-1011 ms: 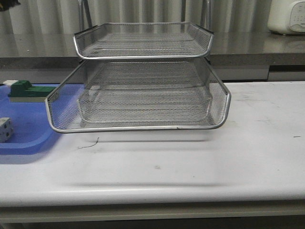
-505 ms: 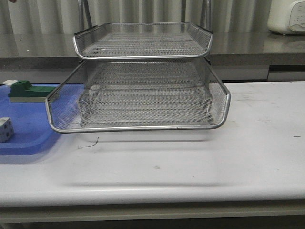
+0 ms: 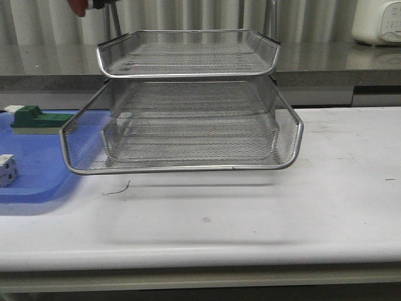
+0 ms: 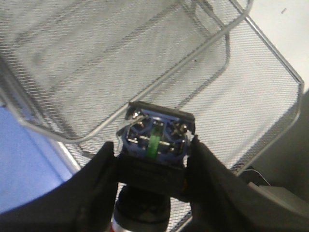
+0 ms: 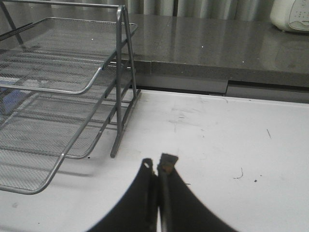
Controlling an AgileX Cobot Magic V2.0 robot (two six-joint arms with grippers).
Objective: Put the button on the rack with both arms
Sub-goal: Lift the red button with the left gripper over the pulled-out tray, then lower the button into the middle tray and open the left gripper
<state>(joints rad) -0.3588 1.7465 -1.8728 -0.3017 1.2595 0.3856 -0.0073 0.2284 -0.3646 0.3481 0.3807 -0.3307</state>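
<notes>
The robot's left gripper should release the button on the rack's lower level (image 3: 164, 124), away from that level's middle toward the blue tray.
The button (image 4: 154, 145) is clamped between the black fingers of my left gripper (image 4: 153, 151). I see its black body and its blue and green terminal end, held above the rack (image 4: 193, 54). In the front view only its red head (image 3: 79, 6) shows, at the top left edge, above and left of the rack's upper tier (image 3: 188, 74). My right gripper (image 5: 157, 166) is shut and empty, high over the white table to the right of the rack's upright post (image 5: 119, 77).
A flat blue tray (image 3: 34, 166) lies left of the rack with a green block (image 3: 34, 119) and a white cube (image 3: 6, 170) on it. A grey counter (image 3: 338, 63) runs behind, with a white appliance (image 3: 378, 22) on it.
The button's red head has come into the front view at the top left edge, where only a small piece showed before. The rack and the tray's things stay put.
</notes>
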